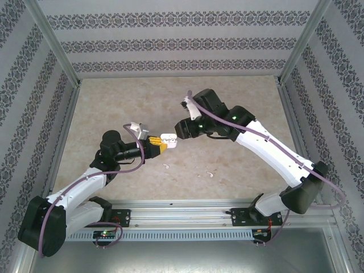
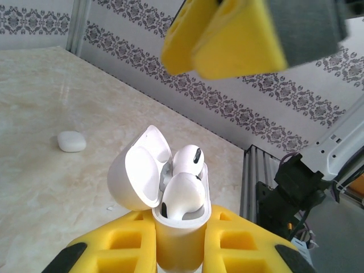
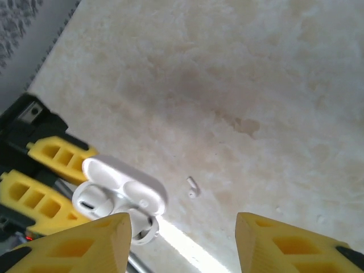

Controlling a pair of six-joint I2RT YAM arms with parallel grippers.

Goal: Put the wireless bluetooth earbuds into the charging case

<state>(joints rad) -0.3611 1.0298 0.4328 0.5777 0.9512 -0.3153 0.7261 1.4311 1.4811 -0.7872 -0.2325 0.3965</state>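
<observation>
Next, I release the white charging case from my left gripper on marble beside its yellow fingers, toward the back wall (image 1: 157, 127).
My left gripper (image 2: 181, 242) is shut on the base of an open white charging case (image 2: 177, 224), held upright above the table with its lid (image 2: 136, 173) tipped back. Two white earbuds (image 2: 183, 193) sit in its wells, the far one (image 2: 189, 160) standing a little higher. From above, the case (image 1: 169, 139) hangs between the left gripper (image 1: 162, 143) and my right gripper (image 1: 181, 131). The right gripper (image 3: 179, 244) is open and holds nothing, hovering just over the case (image 3: 122, 190). One loose earbud (image 3: 193, 186) lies on the table below; from above, two earbuds (image 1: 166, 166) (image 1: 209, 174) lie there.
A second white case (image 2: 71, 141), shut, lies on the marble tabletop (image 2: 40, 96) toward the patterned back wall. The right arm's yellow fingers (image 2: 227, 34) hang at the top of the left wrist view. Metal frame posts (image 1: 57, 45) border the table.
</observation>
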